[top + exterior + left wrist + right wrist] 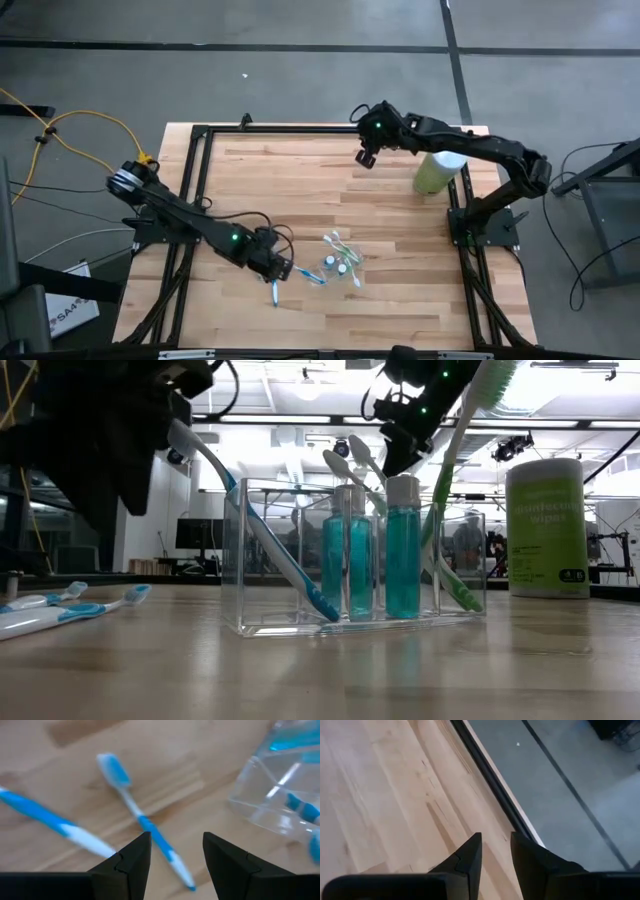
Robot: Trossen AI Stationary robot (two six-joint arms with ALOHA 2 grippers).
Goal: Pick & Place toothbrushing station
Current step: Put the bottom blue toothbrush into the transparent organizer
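The blue-and-white toothbrush lies nearer to the tray, and my left gripper will close on the blue middle of the handle (275,289) (157,836) of that toothbrush.
The toothbrushing station, a clear plastic tray (262,615), stands right of the table's middle near the front (340,262). Two teal bottles (403,555) stand in it, and a blue toothbrush (270,545) and a green toothbrush (450,510) lean in it. Two blue-and-white toothbrushes (142,822) (55,822) lie flat on the table just left of the tray (278,285). My left gripper (175,850) is open and empty above them, with one brush's handle below the gap. My right gripper (365,155) is open and empty, raised over the table's far part.
A tall pale-green wipes cylinder with a white top (437,172) stands at the table's right edge, under my right arm. A black frame (200,160) runs along the table's left, far and right edges. The wood between the arms is bare but for the tray and the toothbrushes.
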